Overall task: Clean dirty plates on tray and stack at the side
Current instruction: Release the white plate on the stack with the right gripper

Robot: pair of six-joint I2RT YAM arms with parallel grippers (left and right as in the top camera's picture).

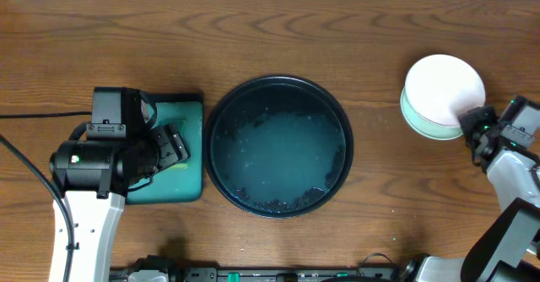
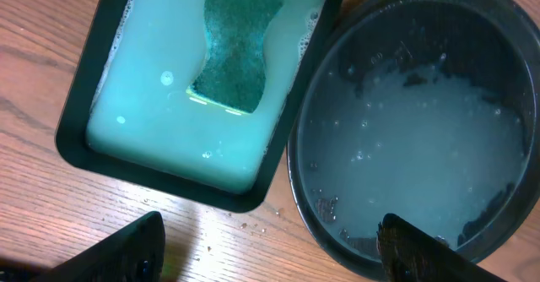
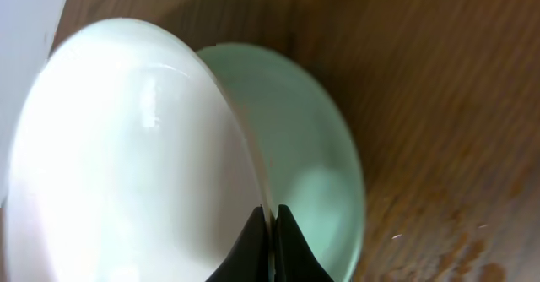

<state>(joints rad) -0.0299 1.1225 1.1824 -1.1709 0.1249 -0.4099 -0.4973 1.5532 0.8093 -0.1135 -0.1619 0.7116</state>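
Observation:
Next, my right gripper lets go of the white plate so that it lies flat on top of the mint plate (image 1: pixel 438 104) (image 3: pixel 257 172).
The black tray (image 1: pixel 210 147) sits mid-table with a film of soapy water and dark specks, and no plates on it; its rim also shows in the left wrist view (image 2: pixel 297 159). A white plate (image 1: pixel 443 84) is held tilted just above a mint plate (image 1: pixel 422 123) at the right side. I cannot tell if a third plate lies beneath. My right gripper (image 1: pixel 472 122) is shut on the white plate's rim (image 3: pixel 126 164), with the mint plate (image 3: pixel 316 164) beside it and the fingers (image 3: pixel 272 223) pinched together. My left gripper (image 2: pixel 272 231) is open and empty over the teal tray by the black tray's left edge.
A rectangular teal tray (image 1: pixel 181 185) with a black rim (image 2: pixel 76 138) holds milky liquid and a green sponge (image 2: pixel 236 46), just left of the black tray. A black cable (image 1: pixel 25 168) runs at the far left. Wet crumbs lie on the wood (image 3: pixel 456 240).

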